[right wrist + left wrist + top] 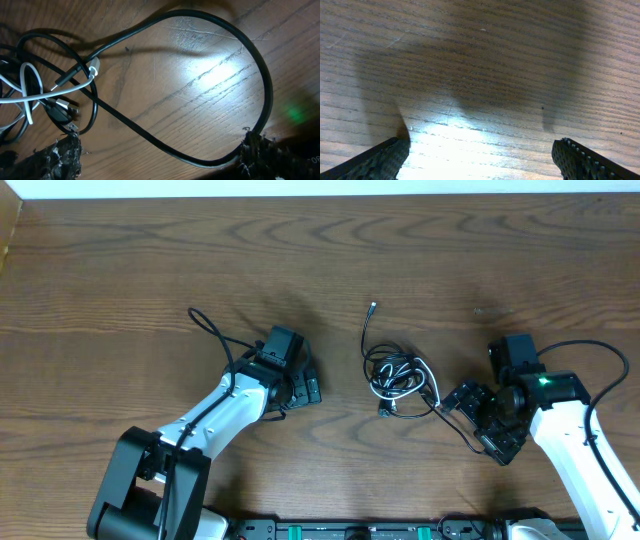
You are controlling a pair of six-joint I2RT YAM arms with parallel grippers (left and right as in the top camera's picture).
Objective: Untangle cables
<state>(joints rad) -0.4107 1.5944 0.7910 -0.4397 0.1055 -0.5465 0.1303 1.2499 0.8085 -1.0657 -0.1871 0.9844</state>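
Next, I close my left gripper on the bunched coils of the black cable [387,357] at the far side of the tangle, near the black end that sticks out.
The cables lie in one tangle [395,375] at the table's middle. The black cable [210,60] makes a wide loop on the wood, and its lower curve runs between the fingers of my right gripper [160,160], which is open. The white cable [30,95] weaves through the black coils at the left of the right wrist view, with small plugs [67,107] beside it. One black end [373,306] sticks out toward the far side. From overhead my right gripper [468,420] sits just right of the tangle. My left gripper [305,388] is left of it, open over bare wood [480,160].
The wooden table [320,260] stretches far behind the tangle. Thicker black arm wires loop by the left arm [215,335] and the right arm [600,355]. The arm bases stand at the near edge.
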